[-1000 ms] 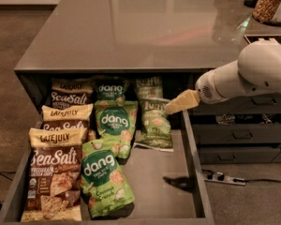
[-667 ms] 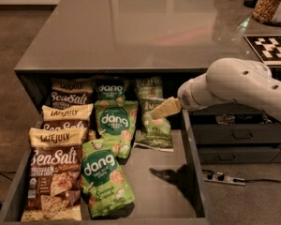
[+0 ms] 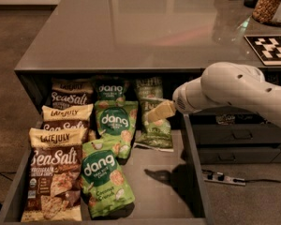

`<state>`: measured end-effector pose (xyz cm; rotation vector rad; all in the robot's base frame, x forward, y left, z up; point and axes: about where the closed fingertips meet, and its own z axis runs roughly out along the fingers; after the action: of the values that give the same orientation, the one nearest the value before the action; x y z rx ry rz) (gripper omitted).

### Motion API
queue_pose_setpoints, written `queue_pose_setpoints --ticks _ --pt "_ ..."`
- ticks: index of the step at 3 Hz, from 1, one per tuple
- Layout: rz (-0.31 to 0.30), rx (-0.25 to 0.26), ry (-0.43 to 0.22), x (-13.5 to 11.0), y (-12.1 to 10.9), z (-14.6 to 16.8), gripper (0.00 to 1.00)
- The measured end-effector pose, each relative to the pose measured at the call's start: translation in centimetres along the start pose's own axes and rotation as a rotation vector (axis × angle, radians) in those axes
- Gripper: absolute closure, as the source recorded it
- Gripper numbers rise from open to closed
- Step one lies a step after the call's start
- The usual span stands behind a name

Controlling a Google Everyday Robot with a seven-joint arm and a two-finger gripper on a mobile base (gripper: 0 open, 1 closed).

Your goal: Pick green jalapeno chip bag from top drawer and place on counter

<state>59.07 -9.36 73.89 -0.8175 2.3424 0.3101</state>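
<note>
My gripper should close on the middle (image 3: pixel 155 124) of the front green jalapeno chip bag, which is lying ahead of the similar bag in the top drawer.
The top drawer (image 3: pixel 165 186) is pulled open below the counter (image 3: pixel 131 27). The green jalapeno chip bag (image 3: pixel 155 131) lies at the drawer's back right, pale olive-green, with a second similar bag (image 3: pixel 148 87) behind it. My gripper (image 3: pixel 159 111) reaches in from the right on the white arm (image 3: pixel 234 90). Its beige tip is over the upper part of the front jalapeno bag; I cannot tell if it touches the bag. The bag rests on the drawer floor.
Bright green dang bags (image 3: pixel 113 121) (image 3: pixel 103 177) fill the drawer's middle and brown Sea Salt bags (image 3: pixel 54 172) its left. A black-and-white marker (image 3: pixel 271 48) and a jar (image 3: pixel 269 3) stand on the counter's right. Narrower drawer fronts (image 3: pixel 241 135) and a power strip (image 3: pixel 222 178) are at right.
The arm has swung left and further over the drawer. The gripper tip has moved left and slightly down onto the top of the jalapeno bag. The bags have not moved.
</note>
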Motion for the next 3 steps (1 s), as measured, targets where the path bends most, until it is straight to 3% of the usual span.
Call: queue_pose_setpoints --ticks 1,2,3 --pt "0.022 -0.002 -0.016 0.0 4.6 4.4 0.0" --pt "0.022 -0.002 -0.016 0.0 4.6 4.4 0.0" --pt "0.033 -0.016 -0.006 0.7 5.4 6.4 0.0"
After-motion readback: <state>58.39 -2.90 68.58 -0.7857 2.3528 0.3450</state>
